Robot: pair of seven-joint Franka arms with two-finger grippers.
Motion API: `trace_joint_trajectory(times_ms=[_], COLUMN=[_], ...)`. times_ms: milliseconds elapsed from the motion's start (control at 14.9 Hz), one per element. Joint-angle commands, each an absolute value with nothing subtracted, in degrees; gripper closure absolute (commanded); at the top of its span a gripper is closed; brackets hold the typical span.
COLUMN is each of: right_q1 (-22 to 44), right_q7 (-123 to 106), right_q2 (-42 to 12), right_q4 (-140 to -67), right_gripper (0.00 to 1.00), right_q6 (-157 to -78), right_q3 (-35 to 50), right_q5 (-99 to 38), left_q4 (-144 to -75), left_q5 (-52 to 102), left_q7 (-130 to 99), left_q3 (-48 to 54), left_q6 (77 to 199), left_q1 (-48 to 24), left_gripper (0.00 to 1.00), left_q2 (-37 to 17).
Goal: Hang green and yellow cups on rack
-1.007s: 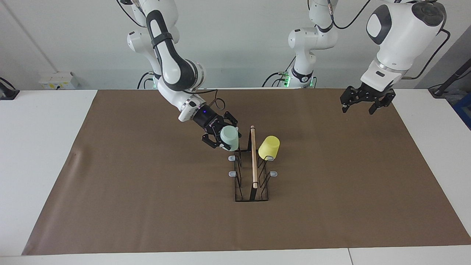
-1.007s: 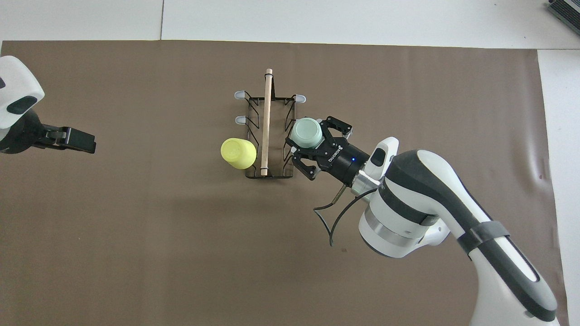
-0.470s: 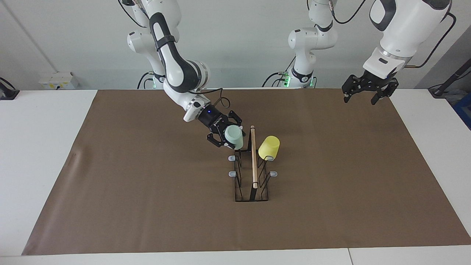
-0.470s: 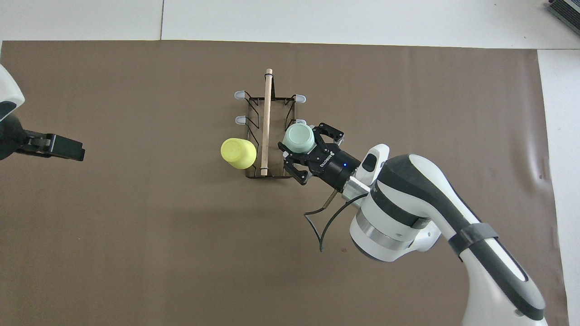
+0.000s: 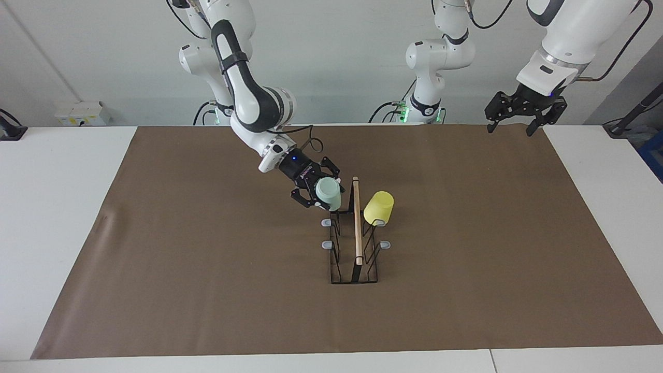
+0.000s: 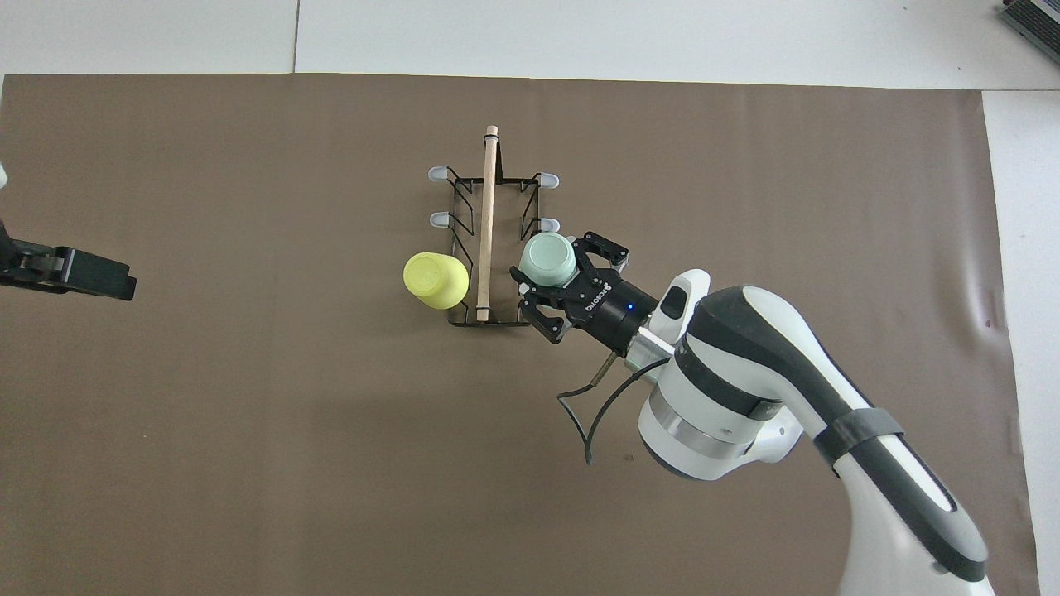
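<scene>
The mint green cup, now bottom up at the rack's peg, will be released by my right gripper on the peg across the rod from the yellow cup (image 6: 542, 282).
The black wire rack (image 5: 356, 259) with a wooden rod stands mid-table; it also shows in the overhead view (image 6: 487, 215). The yellow cup (image 5: 378, 206) hangs upside down on the peg nearest the robots on the left arm's side, also in the overhead view (image 6: 435, 280). My right gripper (image 5: 322, 191) is shut on the mint green cup (image 5: 328, 193), bottom up, at the rack's peg nearest the robots on the right arm's side. The gripper (image 6: 553, 273) and the cup (image 6: 546, 258) show from above too. My left gripper (image 5: 520, 116) is open and empty, raised over the left arm's end.
A brown mat (image 5: 207, 269) covers the table. Several grey-tipped pegs (image 6: 439, 174) on the rack are bare. The left gripper (image 6: 83, 277) shows at the edge of the overhead view.
My right gripper has carried the green cup in against the rack and a little lower. My left gripper has risen and drawn back toward its own end.
</scene>
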State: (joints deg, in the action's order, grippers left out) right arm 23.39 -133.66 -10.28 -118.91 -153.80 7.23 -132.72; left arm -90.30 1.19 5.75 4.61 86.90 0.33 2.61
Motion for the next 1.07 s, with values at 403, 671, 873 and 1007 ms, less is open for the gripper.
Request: trace_joint_trajectory(times_ms=[403, 671, 873, 1007], right_q1=[23.03, 23.2, 23.29, 23.38], right_q7=[-137.55, -137.99, -137.99, -137.99], right_q2=[-9.93, -9.84, -9.84, -9.93], right_q4=[-121.11, -121.38, -121.29, -121.2], right_gripper=[1.0, 1.0, 0.77, 0.0], right_q6=[-153.63, -153.89, -154.07, -154.16], right_q3=[7.29, 7.38, 7.38, 7.29], right_q5=[-136.48, -137.19, -137.29, -137.29], left_q4=[-89.83, -90.35, -90.7, -90.79], left_q5=[2.72, 2.2, 2.11, 2.11], left_q7=[6.68, 6.77, 6.68, 6.59], left_q3=[5.19, 5.19, 5.19, 5.19], left_q6=[86.4, 86.4, 85.61, 85.61], left_q1=[1.41, 0.44, 0.7, 0.88], left_gripper=[0.0, 0.0, 0.0, 0.0], left_q2=[2.99, 3.16, 3.43, 3.6])
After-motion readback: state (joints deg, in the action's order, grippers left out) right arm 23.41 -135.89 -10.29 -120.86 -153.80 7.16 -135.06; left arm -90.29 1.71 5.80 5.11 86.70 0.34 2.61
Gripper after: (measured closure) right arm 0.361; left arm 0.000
